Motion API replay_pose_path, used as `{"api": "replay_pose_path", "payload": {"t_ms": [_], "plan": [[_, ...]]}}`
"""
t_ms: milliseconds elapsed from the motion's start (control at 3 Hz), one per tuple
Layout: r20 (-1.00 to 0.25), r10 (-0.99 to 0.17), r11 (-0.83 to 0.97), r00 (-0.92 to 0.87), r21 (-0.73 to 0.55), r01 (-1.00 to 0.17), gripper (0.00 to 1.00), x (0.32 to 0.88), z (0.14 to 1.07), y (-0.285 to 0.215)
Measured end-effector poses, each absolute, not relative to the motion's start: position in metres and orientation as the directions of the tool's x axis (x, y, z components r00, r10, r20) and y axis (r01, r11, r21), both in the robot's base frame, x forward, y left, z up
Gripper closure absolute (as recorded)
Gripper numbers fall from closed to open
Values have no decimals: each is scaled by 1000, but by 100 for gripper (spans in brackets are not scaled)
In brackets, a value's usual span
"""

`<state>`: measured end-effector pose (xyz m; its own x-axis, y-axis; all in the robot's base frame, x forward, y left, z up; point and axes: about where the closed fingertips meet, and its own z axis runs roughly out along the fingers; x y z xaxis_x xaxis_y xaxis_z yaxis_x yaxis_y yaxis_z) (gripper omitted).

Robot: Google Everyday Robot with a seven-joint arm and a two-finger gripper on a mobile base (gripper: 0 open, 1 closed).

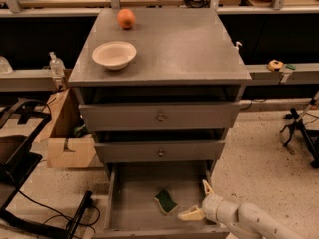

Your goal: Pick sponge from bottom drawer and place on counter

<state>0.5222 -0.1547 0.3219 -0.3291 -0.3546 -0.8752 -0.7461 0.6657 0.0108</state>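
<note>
My gripper is going to close on the near end of the sponge [170, 206], which is the end toward the front of the open bottom drawer.
The sponge [166, 201], dark green over a yellow layer, lies flat on the floor of the open bottom drawer [134, 193], right of its middle. My gripper [198, 200] reaches in from the lower right on a white arm. It hangs inside the drawer just right of the sponge. Its two cream fingers are spread, one [207, 186] pointing up and one [189, 214] pointing left, and they hold nothing. The counter [184, 46] is the grey top of the cabinet above.
A white bowl [114, 54] and an orange fruit [125, 18] sit on the counter's left half. Two slightly open drawers with knobs [160, 117] are above the bottom one. A cardboard box [67, 138] and cables lie on the floor to the left.
</note>
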Motion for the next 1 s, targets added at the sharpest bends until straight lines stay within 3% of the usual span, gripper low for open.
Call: {"api": "replay_pose_path", "payload": {"t_ms": [1000], "plan": [[-740,-499,645,-452,31,-763,0,577,213,-116]]}}
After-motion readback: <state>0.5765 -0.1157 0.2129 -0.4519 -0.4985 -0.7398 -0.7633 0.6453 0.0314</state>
